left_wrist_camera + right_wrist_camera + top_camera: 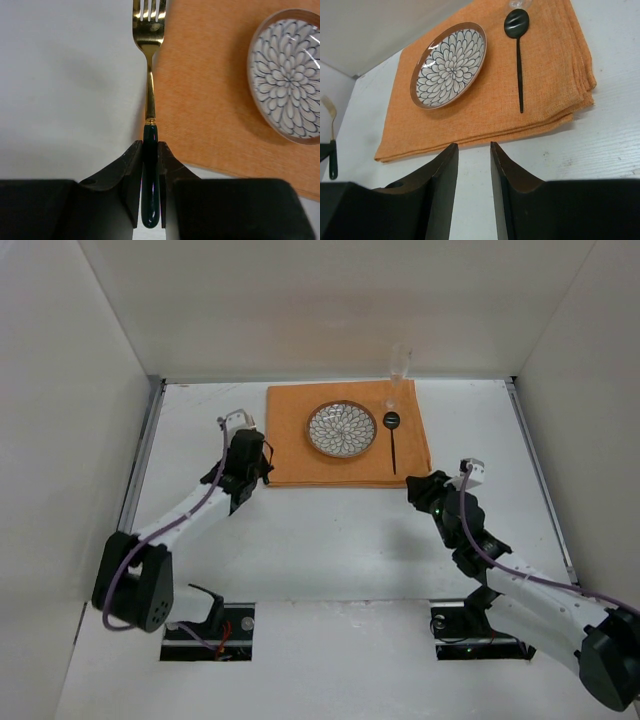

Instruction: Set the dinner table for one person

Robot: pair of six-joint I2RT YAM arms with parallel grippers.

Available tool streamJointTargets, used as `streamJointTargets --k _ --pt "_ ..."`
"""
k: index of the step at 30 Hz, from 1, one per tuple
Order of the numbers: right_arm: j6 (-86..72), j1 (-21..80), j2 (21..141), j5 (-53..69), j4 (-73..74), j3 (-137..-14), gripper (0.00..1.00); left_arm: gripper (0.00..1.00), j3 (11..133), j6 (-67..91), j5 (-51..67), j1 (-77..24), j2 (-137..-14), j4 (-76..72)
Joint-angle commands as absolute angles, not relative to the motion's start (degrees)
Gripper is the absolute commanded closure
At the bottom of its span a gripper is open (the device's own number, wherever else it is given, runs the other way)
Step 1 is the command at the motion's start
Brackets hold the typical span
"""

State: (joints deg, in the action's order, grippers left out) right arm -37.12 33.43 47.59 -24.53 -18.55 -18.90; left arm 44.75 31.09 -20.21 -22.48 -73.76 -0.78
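Note:
My left gripper is going to let go of the fork on the orange cloth (290, 438) (202, 68) next to the patterned plate, across from the black spoon.
The white dinner table (330, 540) carries a rectangular orange cloth (300, 455). A patterned plate (341, 429) sits at the cloth's middle, with a black spoon (392, 440) to its right. My left gripper (262, 468) is by the cloth's left edge. In the left wrist view it (150, 150) is shut on the dark handle of a gold-tined fork (149, 75), whose tines lie along the cloth's left edge (210, 100). My right gripper (474, 146) is open and empty over bare table just in front of the cloth (485, 110). The fork (332, 145) also shows at the far left of the right wrist view.
A clear glass (400, 365) stands at the cloth's far right corner, just beyond the spoon's bowl. White walls enclose the table at the back and both sides. The plate (287, 75) lies to the right of the fork in the left wrist view.

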Motion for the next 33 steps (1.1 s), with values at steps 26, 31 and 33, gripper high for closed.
streamJointTargets --k 26,31,33 --pt "-35.6 34.6 50.2 -26.2 -21.1 -20.3 0.59 1.00 72.4 20.6 -4.8 -21.8 -110.2 -4.8" --pt "-35.4 34.7 50.9 -25.9 -21.1 -20.7 0.59 1.00 72.8 20.8 -4.9 -21.8 -111.8 -5.2" --pt "-35.4 34.7 50.7 -25.8 -21.1 -20.5 0.59 1.00 72.9 20.9 -5.0 -21.7 -112.1 -4.9"
